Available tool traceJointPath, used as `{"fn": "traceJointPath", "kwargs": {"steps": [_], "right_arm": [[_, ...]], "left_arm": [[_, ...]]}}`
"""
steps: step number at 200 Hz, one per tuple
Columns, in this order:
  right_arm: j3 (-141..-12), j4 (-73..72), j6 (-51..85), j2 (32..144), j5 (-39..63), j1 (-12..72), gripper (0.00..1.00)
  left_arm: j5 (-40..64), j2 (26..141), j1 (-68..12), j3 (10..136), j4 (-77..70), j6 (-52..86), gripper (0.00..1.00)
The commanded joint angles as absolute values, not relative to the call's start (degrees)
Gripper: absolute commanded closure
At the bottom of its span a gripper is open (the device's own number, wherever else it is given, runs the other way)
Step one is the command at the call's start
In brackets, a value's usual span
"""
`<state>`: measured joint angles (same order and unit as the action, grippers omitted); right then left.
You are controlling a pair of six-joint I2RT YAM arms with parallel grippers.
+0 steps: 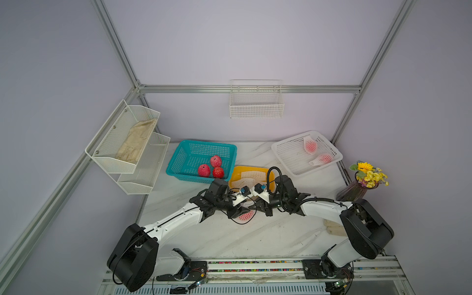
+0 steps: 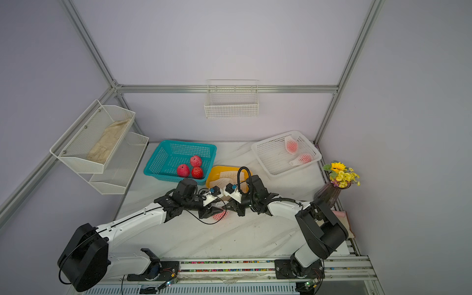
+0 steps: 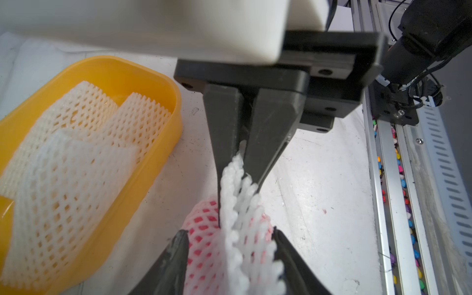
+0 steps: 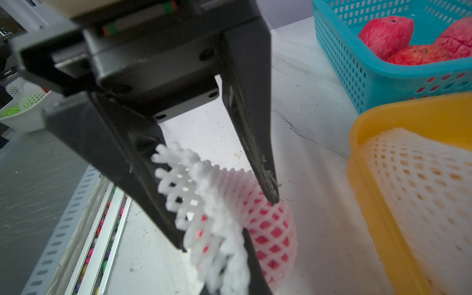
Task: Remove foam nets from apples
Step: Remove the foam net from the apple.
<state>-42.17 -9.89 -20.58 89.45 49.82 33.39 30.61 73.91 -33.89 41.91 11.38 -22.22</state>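
Next, my left gripper pinches the opening's free corner (image 4: 172,162) before pulling off the net, since my right gripper is holding only one corner of the net's opening.
One apple in its white foam net (image 1: 246,216) (image 2: 220,216) hangs above the marble table between both arms. My right gripper (image 3: 238,184) (image 4: 229,275) is shut on the net's gathered end (image 3: 236,176). My left gripper (image 3: 229,231) (image 4: 226,224) is open, a finger on either side of the net's gathered end above the apple (image 3: 204,229). Three bare red apples (image 1: 216,161) sit in the teal basket (image 1: 178,163). Two netted apples (image 1: 310,146) (image 1: 324,158) lie in the white basket (image 1: 283,150). Empty foam nets (image 3: 76,158) fill the yellow tray (image 3: 163,81).
A vase of yellow flowers (image 1: 357,189) stands at the table's right edge. White mesh shelves (image 1: 127,148) hang on the left wall and a wire basket (image 1: 256,102) on the back wall. A rail with coloured beads (image 1: 255,263) runs along the front.
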Motion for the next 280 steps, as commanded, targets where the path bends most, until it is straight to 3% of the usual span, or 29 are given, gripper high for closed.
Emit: {"fn": "traceJointPath", "kwargs": {"steps": [1,24,45,112,165,177,209,231,263,280], "right_arm": [[-44.11,-11.62,-21.6,88.64,51.89,33.42,0.98],[-44.54,-11.57,-21.29,88.57,52.4,33.48,0.98],[-45.06,-11.04,-21.49,88.63,52.39,33.74,0.98],[-45.27,-11.22,-21.17,88.5,51.29,34.1,0.97],[-46.6,-10.42,-21.69,88.67,50.55,34.08,0.96],[-47.16,-8.6,-21.96,88.97,50.27,34.1,0.92],[-45.31,-7.73,-20.71,88.39,48.48,34.1,0.56],[-41.66,-12.22,-18.68,86.88,47.21,34.01,0.38],[-40.11,-15.65,-17.05,86.74,46.76,34.01,0.35],[-40.69,-15.71,-17.01,87.63,47.14,34.01,0.39]], "left_arm": [[28.96,73.0,-34.1,43.16,12.68,-23.42,0.32],[28.64,73.67,-34.09,42.7,12.07,-23.55,0.3],[29.42,75.5,-34.06,43.72,11.51,-23.47,0.34],[32.25,78.83,-34.11,45.62,10.19,-23.31,0.68],[32.22,78.44,-34.1,45.4,10.53,-23.29,0.86],[31.78,78.08,-34.1,45.29,10.44,-23.2,0.88],[30.92,75.27,-34.01,44.11,6.72,-21.12,0.92],[31.03,73.81,-34.01,44.1,5.15,-20.3,0.94],[31.81,73.36,-34.01,44.62,4.75,-19.9,0.96],[32.15,73.19,-34.01,44.5,4.31,-19.65,0.97]]}}
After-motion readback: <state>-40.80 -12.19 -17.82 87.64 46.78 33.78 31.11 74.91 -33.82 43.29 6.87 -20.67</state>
